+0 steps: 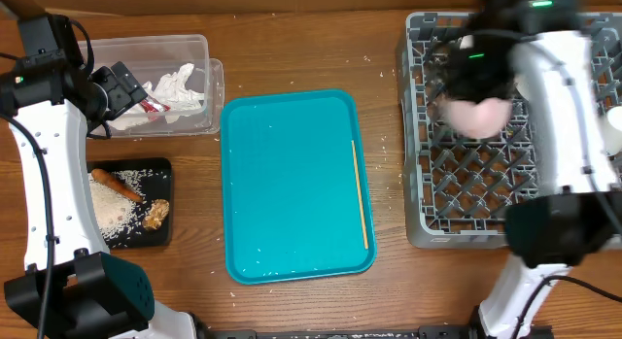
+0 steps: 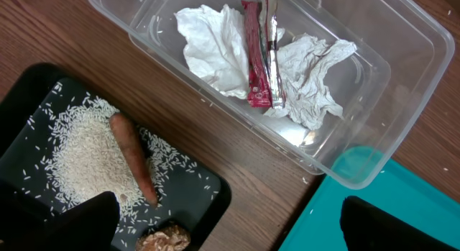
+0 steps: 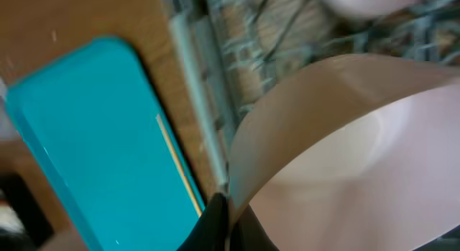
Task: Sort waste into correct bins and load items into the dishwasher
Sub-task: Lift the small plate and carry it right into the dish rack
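Next, I release the pale pink bowl from my right gripper on the grey dish rack's middle wires [image 1: 535, 147], near the white item.
My right gripper [image 3: 230, 222] is shut on the rim of a pale pink bowl [image 3: 345, 157] and holds it over the grey dish rack [image 1: 428, 198]; the bowl also shows in the overhead view [image 1: 478, 116]. A wooden chopstick [image 1: 360, 193] lies on the teal tray [image 1: 292, 184]. My left gripper [image 2: 230, 226] is open and empty, near the clear tub. The clear tub [image 1: 209, 86] holds the crumpled napkin [image 2: 215, 49] and the red wrapper [image 2: 257, 57]. The black tray holds rice [image 2: 83, 154], the carrot [image 2: 133, 157] and the brown lump [image 2: 164, 240].
Loose rice grains lie scattered on the wooden table [image 1: 389, 281] around the teal tray. A white item [image 1: 612, 130] stands at the rack's right edge, partly hidden by the right arm. Cardboard runs along the table's far edge.
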`<state>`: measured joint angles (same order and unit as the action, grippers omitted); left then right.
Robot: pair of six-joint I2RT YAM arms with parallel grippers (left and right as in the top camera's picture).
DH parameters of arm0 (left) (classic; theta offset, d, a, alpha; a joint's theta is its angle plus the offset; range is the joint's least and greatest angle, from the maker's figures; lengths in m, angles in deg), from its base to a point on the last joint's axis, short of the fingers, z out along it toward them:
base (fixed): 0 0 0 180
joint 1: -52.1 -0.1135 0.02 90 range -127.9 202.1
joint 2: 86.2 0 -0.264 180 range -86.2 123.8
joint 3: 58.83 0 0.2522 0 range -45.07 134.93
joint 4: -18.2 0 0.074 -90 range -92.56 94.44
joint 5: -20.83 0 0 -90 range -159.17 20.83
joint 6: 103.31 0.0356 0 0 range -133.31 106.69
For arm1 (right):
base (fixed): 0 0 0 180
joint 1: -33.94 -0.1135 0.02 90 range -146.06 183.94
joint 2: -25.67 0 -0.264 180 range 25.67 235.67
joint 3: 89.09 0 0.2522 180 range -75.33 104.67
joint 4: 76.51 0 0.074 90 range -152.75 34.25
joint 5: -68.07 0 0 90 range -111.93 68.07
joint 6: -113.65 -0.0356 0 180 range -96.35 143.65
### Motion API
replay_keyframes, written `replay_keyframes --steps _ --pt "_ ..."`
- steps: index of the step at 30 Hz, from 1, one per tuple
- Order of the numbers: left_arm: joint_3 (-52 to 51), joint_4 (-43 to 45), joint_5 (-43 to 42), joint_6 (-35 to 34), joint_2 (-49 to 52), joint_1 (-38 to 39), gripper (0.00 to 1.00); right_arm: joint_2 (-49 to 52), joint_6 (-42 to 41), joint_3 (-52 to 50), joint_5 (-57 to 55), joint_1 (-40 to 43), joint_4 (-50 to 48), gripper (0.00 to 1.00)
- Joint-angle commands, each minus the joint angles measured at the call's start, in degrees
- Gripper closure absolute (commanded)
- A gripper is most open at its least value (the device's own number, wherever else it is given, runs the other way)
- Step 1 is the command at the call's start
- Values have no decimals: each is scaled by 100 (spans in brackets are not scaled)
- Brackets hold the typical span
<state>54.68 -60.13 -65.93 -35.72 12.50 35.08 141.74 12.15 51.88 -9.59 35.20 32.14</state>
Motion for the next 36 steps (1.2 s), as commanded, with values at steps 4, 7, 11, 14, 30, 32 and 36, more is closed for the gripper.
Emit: replay_keyframes --steps 4,7,11,14,30,32,36 --pt "-17 11 -11 -94 33 -22 0 -291 2037 142 3106 1655 -245 96" --pt "-17 11 -11 -94 33 -22 0 -238 2527 129 3877 2140 -205 96" --pt "-17 11 -11 -94 33 -22 0 -118 2820 -35 4354 2520 -208 96" --pt "-17 11 -11 -94 33 -22 0 -96 2826 -439 4513 2675 -413 96" --pt "-17 11 -11 -94 33 -22 0 -96 2780 -2629 5243 3193 -2009 96" --pt "-17 11 -11 -94 33 -22 0 -96 2782 -2629 5246 3298 -1989 96" --pt "-17 11 -11 -94 33 -22 0 -96 2796 -2673 5222 3390 -1945 96"
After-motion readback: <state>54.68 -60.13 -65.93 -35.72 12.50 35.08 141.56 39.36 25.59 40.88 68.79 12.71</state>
